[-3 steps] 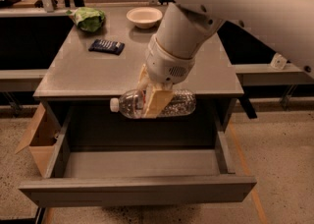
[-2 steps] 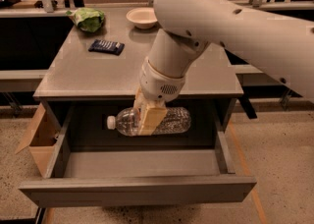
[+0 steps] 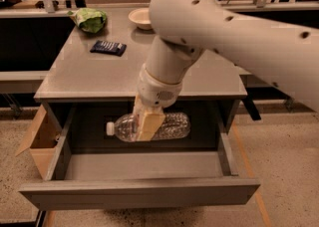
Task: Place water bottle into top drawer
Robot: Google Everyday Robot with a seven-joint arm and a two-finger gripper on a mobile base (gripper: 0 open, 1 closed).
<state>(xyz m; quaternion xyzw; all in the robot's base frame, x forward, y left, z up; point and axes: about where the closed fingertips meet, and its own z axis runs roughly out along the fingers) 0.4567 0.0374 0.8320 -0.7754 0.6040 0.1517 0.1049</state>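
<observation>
The robot's gripper should release the water bottle on the middle of the open top drawer's bottom [image 3: 133, 154], a little toward the cardboard box.
The water bottle [image 3: 164, 126] is clear crinkled plastic with a white cap pointing left. It lies sideways, held just above the back of the open top drawer [image 3: 139, 191], a wide shallow grey drawer pulled out from under the grey table [image 3: 99, 71]. My gripper [image 3: 147, 125] comes down from the big white arm and is shut on the bottle near its middle, with a tan finger [image 3: 148, 124] across its front.
On the table stand a green bag [image 3: 89, 19], a dark blue packet [image 3: 108, 47] and a white bowl [image 3: 140, 18]. A tan cardboard box [image 3: 42, 141] stands left of the drawer. Desks and chairs are behind the table.
My gripper has lowered the bottle from table-edge height down into the open drawer space, and the arm has sunk lower toward the drawer.
</observation>
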